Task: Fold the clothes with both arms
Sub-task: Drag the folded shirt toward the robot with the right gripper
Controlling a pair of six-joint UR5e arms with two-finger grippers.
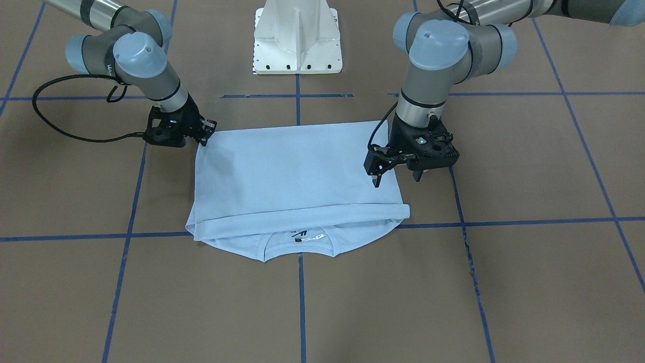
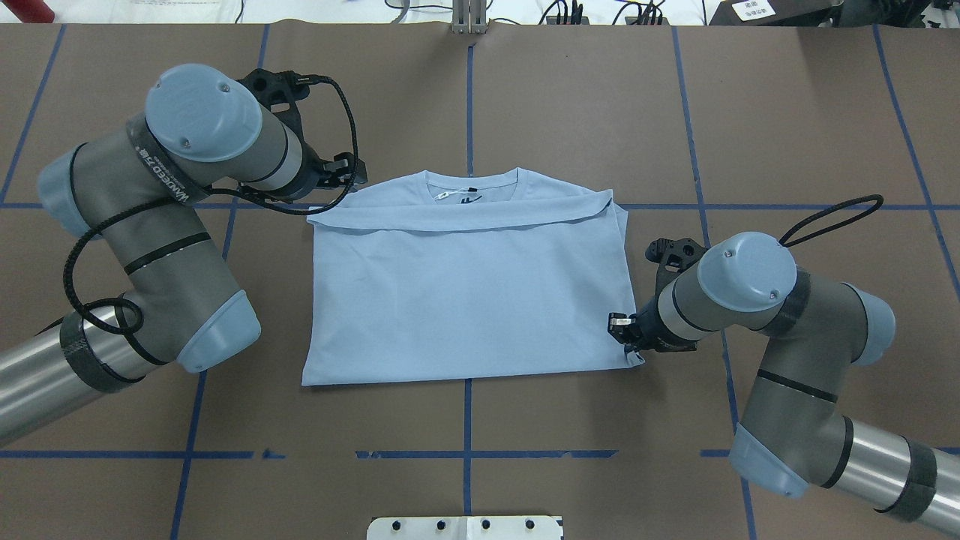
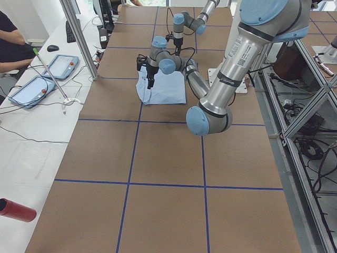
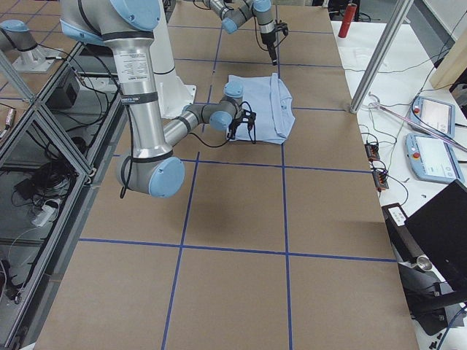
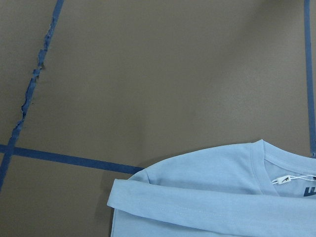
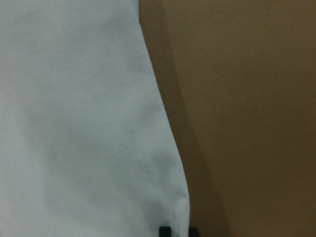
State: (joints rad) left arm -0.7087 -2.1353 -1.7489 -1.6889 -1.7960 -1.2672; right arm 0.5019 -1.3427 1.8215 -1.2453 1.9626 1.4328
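I will let go of the light blue T-shirt's corner with my right gripper on the brown table [image 1: 197, 57] beside the white pedestal base.
The light blue T-shirt [image 1: 297, 171] lies folded flat on the table, also in the overhead view [image 2: 465, 300]. Its lower part is folded up to the collar [image 2: 472, 184], where a dark neck label shows; the chest print is hidden. My left gripper [image 1: 396, 180] is open and hovers well above the shirt's edge near the fold, holding nothing. My right gripper [image 1: 205, 137] is low at the shirt's corner nearest the robot [image 2: 621, 334]. In the right wrist view its fingertips [image 6: 164, 231] sit close together on the shirt's edge [image 6: 177, 163], so it is shut on the cloth.
The white pedestal base [image 1: 297, 40] stands behind the shirt. Blue tape lines [image 2: 469, 454] cross the brown table. A side bench holds tablets [image 3: 31, 87] and a red bottle [image 3: 16, 210]; a person [image 3: 8, 37] sits there.
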